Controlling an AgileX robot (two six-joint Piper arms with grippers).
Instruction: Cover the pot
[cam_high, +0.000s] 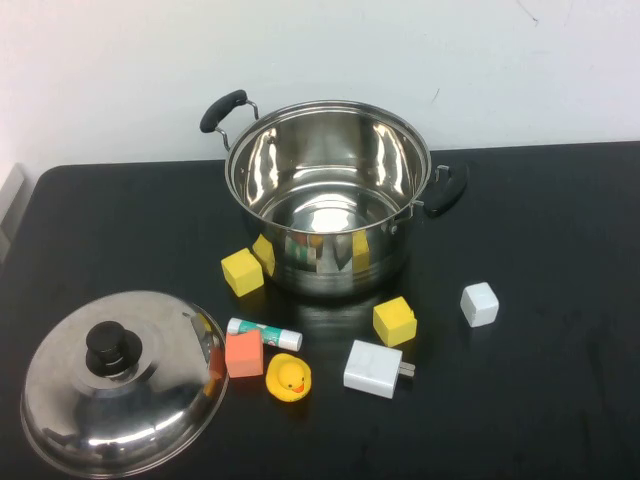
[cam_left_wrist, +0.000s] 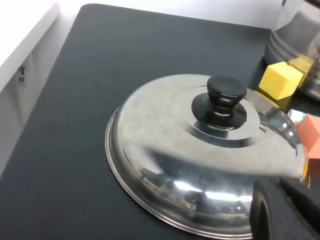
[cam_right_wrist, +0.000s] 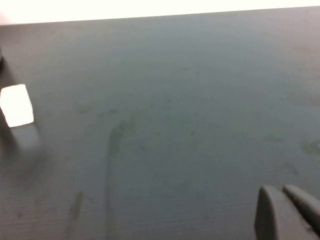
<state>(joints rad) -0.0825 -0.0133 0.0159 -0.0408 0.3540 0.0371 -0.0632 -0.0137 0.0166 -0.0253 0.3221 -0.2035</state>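
The robot's left gripper needs to next go to the black knob (cam_high: 111, 346) (cam_left_wrist: 226, 93) on top of the steel lid and close there, because the pot still stands uncovered.
The pot (cam_high: 330, 195), a large shiny steel pot with two black side handles, stands open and uncovered at the table's far middle. Its wall also shows in the left wrist view (cam_left_wrist: 295, 35). The domed steel lid (cam_high: 125, 385) with a black knob (cam_high: 112, 345) lies on the table at the front left. Neither arm shows in the high view. My left gripper (cam_left_wrist: 280, 186) hangs just off the lid's (cam_left_wrist: 165, 165) rim, shut and empty. My right gripper (cam_right_wrist: 282, 192) is shut and empty over bare black table.
In front of the pot lie two yellow blocks (cam_high: 243, 271) (cam_high: 394, 320), a white cube (cam_high: 479, 303), a white charger (cam_high: 374, 368), a rubber duck (cam_high: 288, 378), an orange block (cam_high: 244, 353) and a glue stick (cam_high: 263, 332). The orange block touches the lid's rim.
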